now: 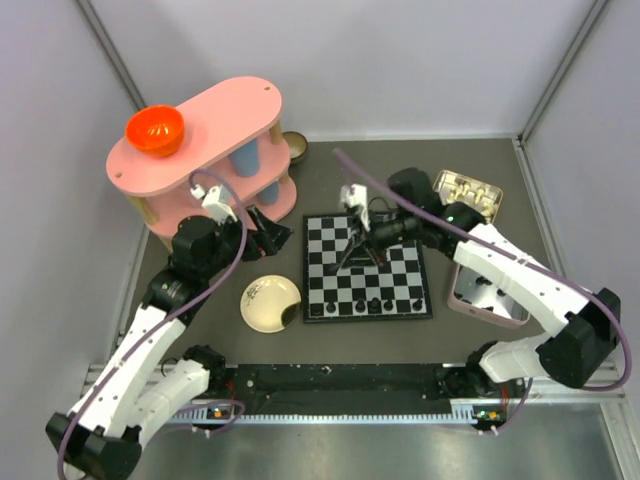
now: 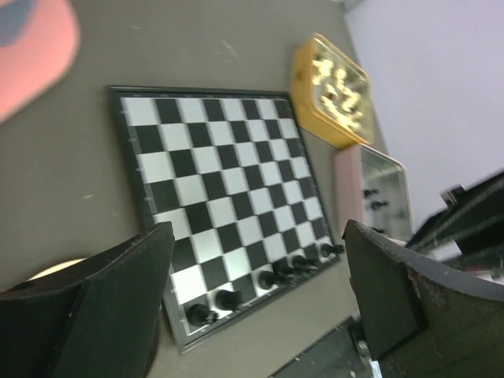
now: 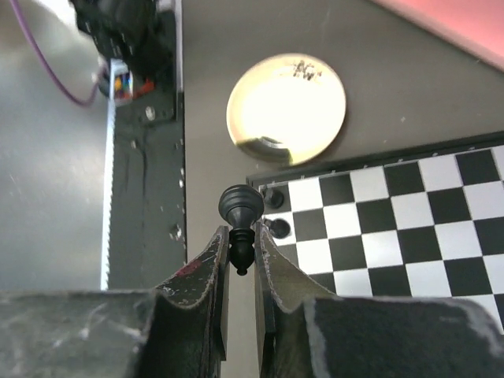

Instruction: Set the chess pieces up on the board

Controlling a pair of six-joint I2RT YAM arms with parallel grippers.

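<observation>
The robot's right gripper will release the black chess piece on the near row's empty dark square (image 1: 345,308) (image 3: 288,253) toward the cream plate.
The board (image 1: 400,262) lies mid-table, with several black chess pieces (image 1: 370,302) standing along its near row. My right gripper (image 1: 352,252) hovers over the board's middle. In the right wrist view that gripper (image 3: 240,234) is shut on one black chess piece (image 3: 240,205), held above the board's (image 3: 409,213) corner, where two pieces (image 3: 276,213) stand. My left gripper (image 1: 268,232) is off the board's left edge, empty. In the left wrist view it (image 2: 258,232) is open wide, looking across the board (image 2: 213,181) and its row of pieces (image 2: 276,277).
A round cream plate (image 1: 270,303) sits left of the board. A pink shelf (image 1: 200,150) with an orange bowl (image 1: 154,130) stands at the back left. A tin of cream pieces (image 1: 467,192) and a pink tray (image 1: 487,298) holding black pieces lie to the right.
</observation>
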